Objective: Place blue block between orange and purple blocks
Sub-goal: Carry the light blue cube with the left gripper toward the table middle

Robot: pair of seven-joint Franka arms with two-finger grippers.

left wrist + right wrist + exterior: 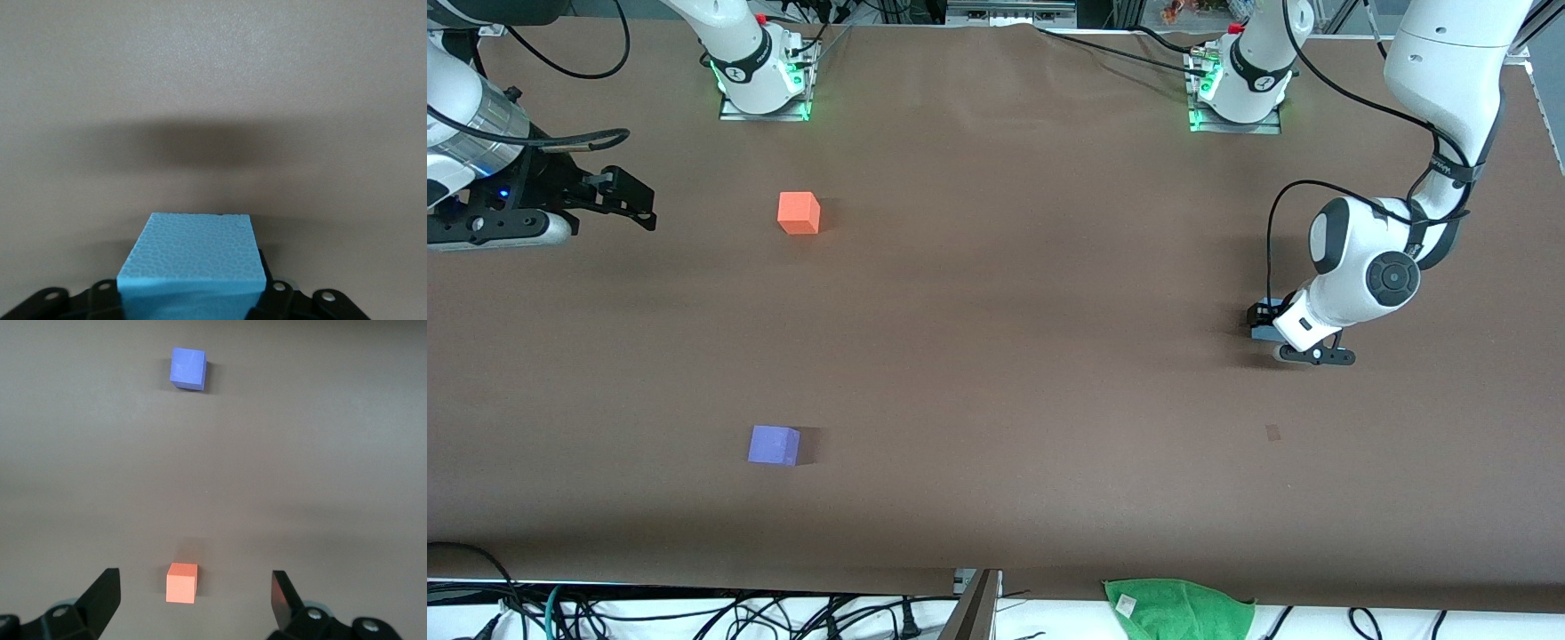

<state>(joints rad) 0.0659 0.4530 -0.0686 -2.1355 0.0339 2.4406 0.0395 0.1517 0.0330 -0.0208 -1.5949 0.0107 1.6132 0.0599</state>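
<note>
Next, my left gripper sets the blue block down on the bare middle of the table [994,292], short of the orange block.
The blue block [190,250] sits between the jaws of my left gripper [1267,324], which is shut on it low over the table at the left arm's end. In the front view the arm's wrist hides most of the block. The orange block [799,213] lies toward the right arm's end, and it also shows in the right wrist view [181,583]. The purple block [774,444] lies nearer the front camera than the orange one, with bare table between them; it also shows in the right wrist view [188,368]. My right gripper [636,200] is open and empty, hovering high over the table.
A green cloth [1178,609] lies at the table's front edge. The arm bases [765,80] [1236,89] stand along the back edge. A small dark mark [1272,432] is on the table, nearer the front camera than the left gripper.
</note>
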